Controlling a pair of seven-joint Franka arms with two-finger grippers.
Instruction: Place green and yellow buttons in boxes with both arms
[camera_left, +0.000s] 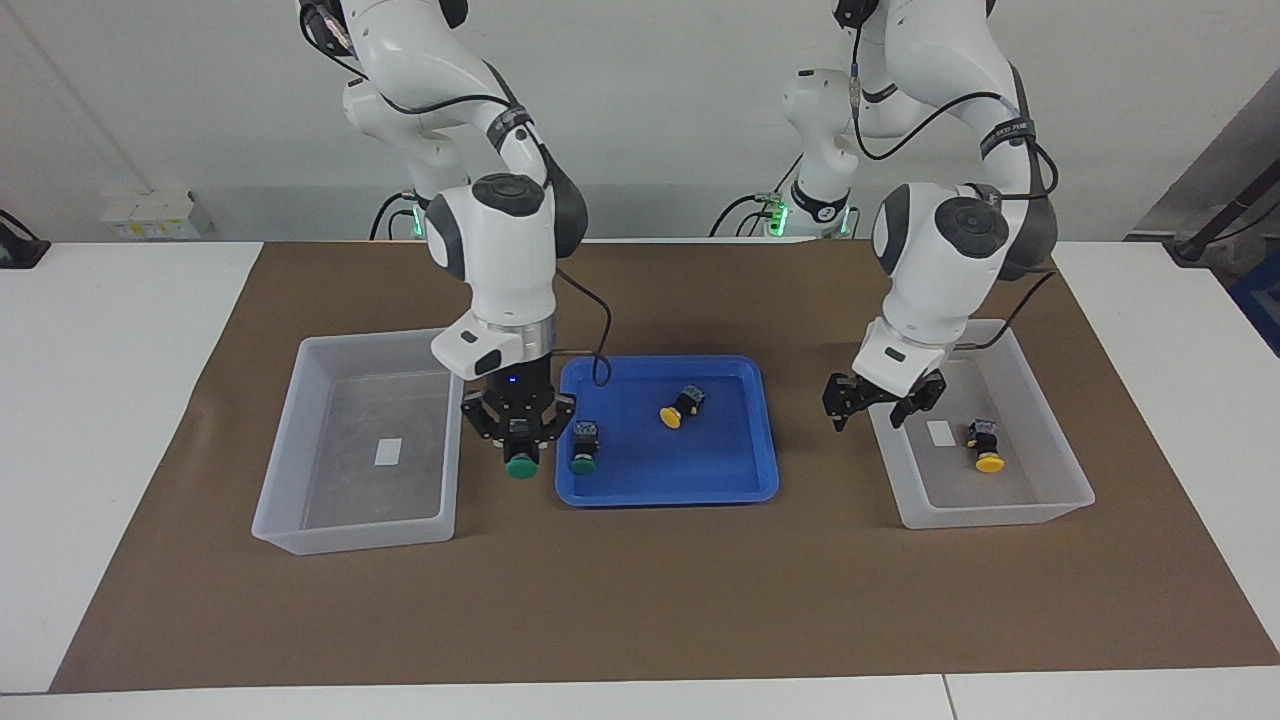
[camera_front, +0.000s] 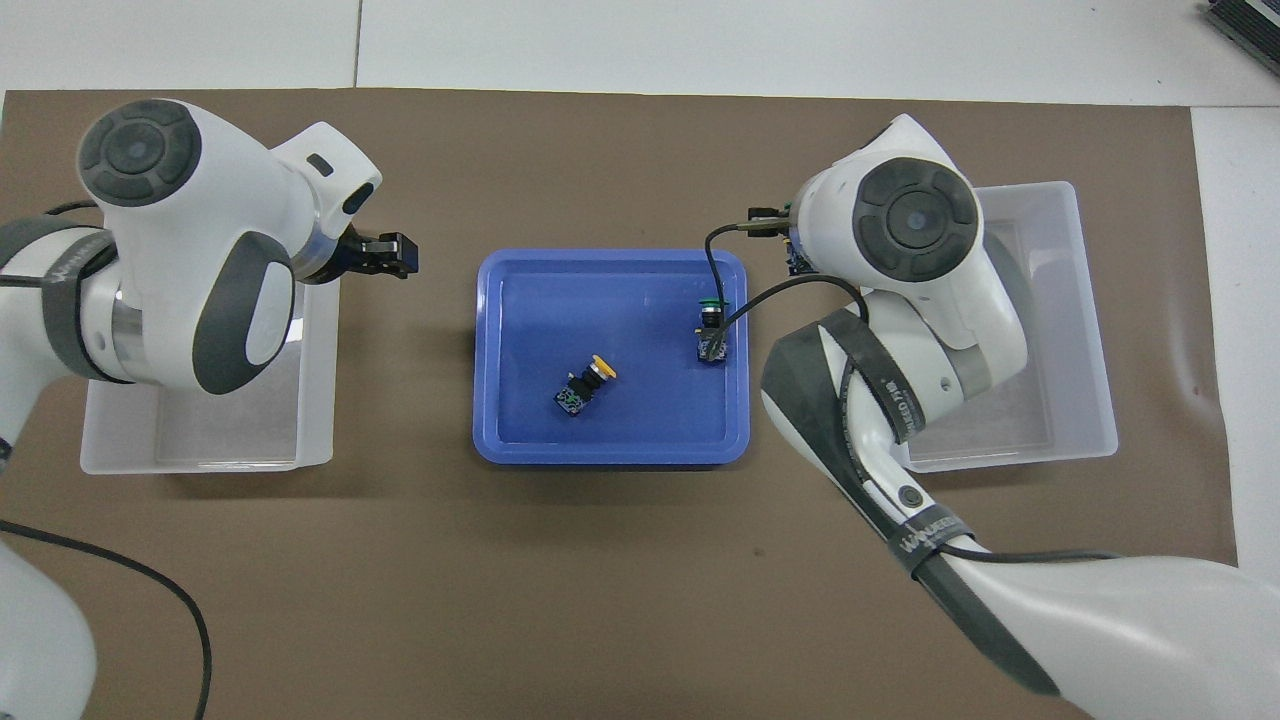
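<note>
Next, my right gripper releases the green button, now held over the brown mat, in the empty box (camera_front: 921, 300), near the side of the box that faces the blue tray.
My right gripper (camera_left: 521, 447) is shut on a green button (camera_left: 521, 466) and hangs over the brown mat between the blue tray (camera_left: 700, 493) and the box (camera_left: 350, 490) at the right arm's end. In the overhead view its wrist hides that hand. A second green button (camera_left: 583, 460) (camera_front: 712, 318) and a yellow button (camera_left: 672, 414) (camera_front: 585, 380) lie in the tray. Another yellow button (camera_left: 988, 458) lies in the box (camera_left: 1045, 490) at the left arm's end. My left gripper (camera_left: 868, 408) (camera_front: 390, 255) stands open and holds nothing, over that box's rim on the tray side.
A brown mat (camera_left: 640, 600) covers the middle of the white table. The box (camera_front: 1090, 330) at the right arm's end holds only a small white label. A black cable loops from the right wrist over the tray.
</note>
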